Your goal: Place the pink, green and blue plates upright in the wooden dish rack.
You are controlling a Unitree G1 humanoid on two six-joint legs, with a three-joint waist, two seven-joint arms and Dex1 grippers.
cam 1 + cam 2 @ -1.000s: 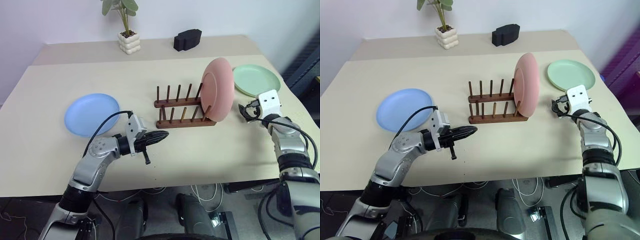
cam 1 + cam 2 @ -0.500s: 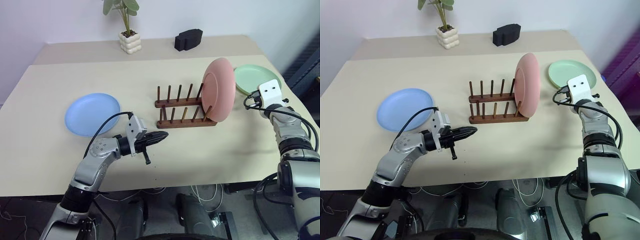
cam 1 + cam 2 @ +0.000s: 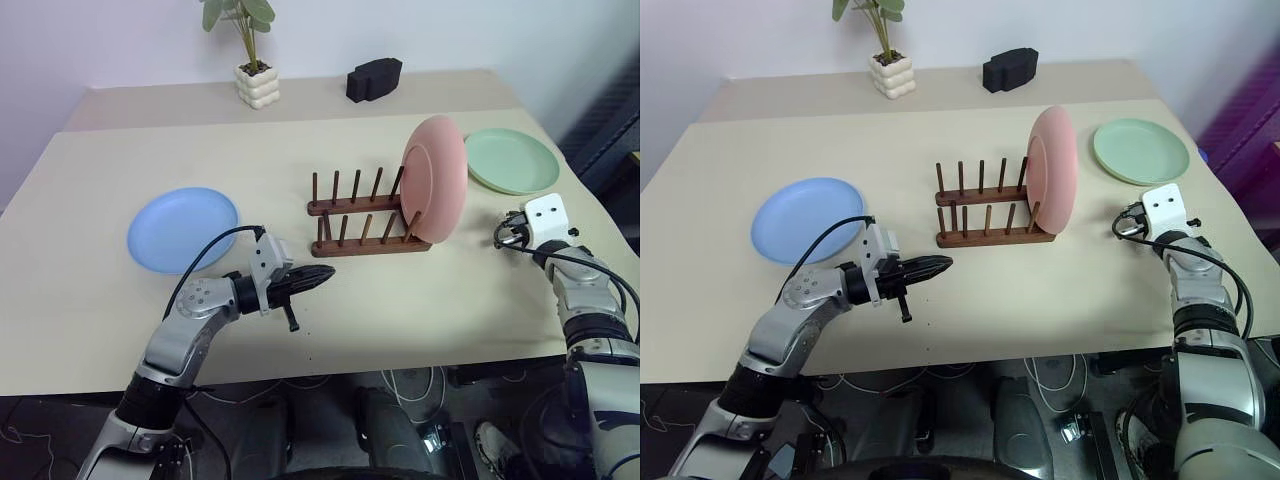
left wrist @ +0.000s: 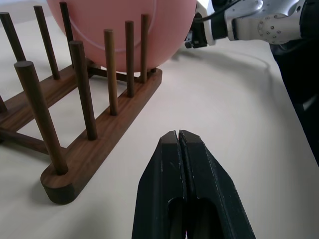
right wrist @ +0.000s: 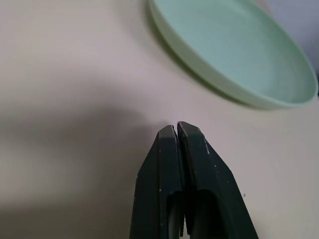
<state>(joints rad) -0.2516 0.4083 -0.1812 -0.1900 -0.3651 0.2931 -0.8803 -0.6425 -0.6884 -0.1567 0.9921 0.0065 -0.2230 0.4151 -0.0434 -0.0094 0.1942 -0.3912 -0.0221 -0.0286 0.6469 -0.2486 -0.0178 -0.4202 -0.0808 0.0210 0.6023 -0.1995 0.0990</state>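
My right gripper's shut fingers are short of the green plate's near rim, so I need to open the gripper, reach forward and grasp that rim (image 3: 507, 191) before I lift the plate.
The pink plate (image 3: 436, 180) stands upright at the right end of the wooden dish rack (image 3: 355, 215), leaning between its pegs. At the far right of the table the green plate (image 3: 512, 160) lies flat, and the blue plate (image 3: 183, 229) lies flat at the left. My left gripper (image 4: 178, 134) is shut and empty, pointing level to the right, past the rack's front side, a short way from it. My right gripper (image 5: 175, 127) is shut and empty, low over the table just short of the green plate (image 5: 234, 55) and to the right of the pink plate.
A potted plant in a white pot (image 3: 258, 82) and a black block (image 3: 375, 78) stand at the back of the table. The table's right edge (image 3: 590, 200) runs close by my right arm.
My right hand went out toward the green plate and has come back toward the table's front edge, farther from the pink plate. The left arm and the plates have not moved.
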